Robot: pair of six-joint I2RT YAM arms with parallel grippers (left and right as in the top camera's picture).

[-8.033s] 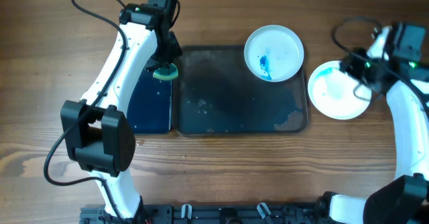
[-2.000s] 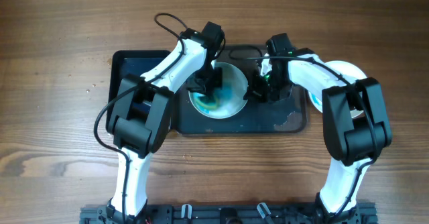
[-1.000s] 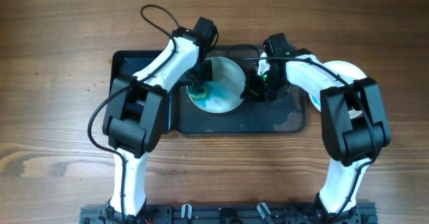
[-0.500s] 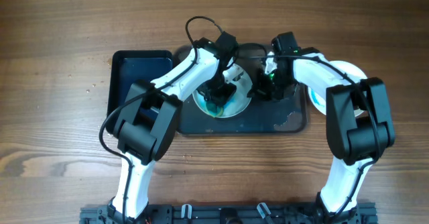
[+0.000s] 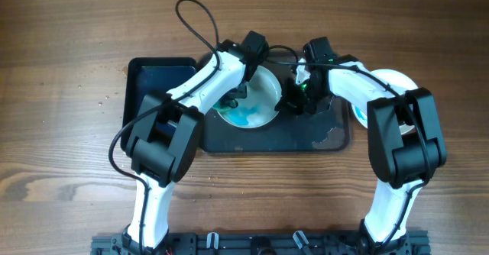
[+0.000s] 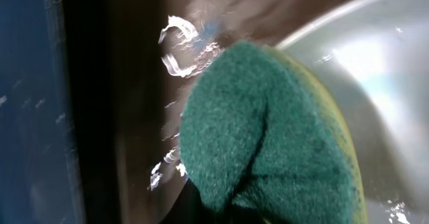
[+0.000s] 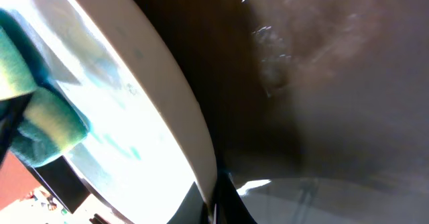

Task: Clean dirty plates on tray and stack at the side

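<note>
My right gripper needs to let go of the smeared white plate on top of the other white plate (image 5: 383, 102) that is beside the tray.
A white plate (image 5: 256, 106) smeared pale blue is held tilted above the dark grey tray (image 5: 321, 137). My right gripper (image 5: 294, 102) is shut on the plate's right rim (image 7: 194, 130). My left gripper (image 5: 229, 100) is shut on a green sponge (image 6: 268, 130) pressed against the plate's left inner face (image 6: 389, 70). The sponge also shows in the right wrist view (image 7: 40, 123). Another white plate (image 5: 397, 83) lies on the table right of the tray, mostly hidden by my right arm.
A smaller black tub (image 5: 157, 79) holding dark water sits left of the tray. The tray floor is wet with light patches near its front right corner (image 5: 328, 139). Bare wooden table surrounds it all.
My left gripper has rubbed the sponge back and forth over the plate and now sits at its left side. The right gripper has taken hold of the rim. The blue smear has paled.
</note>
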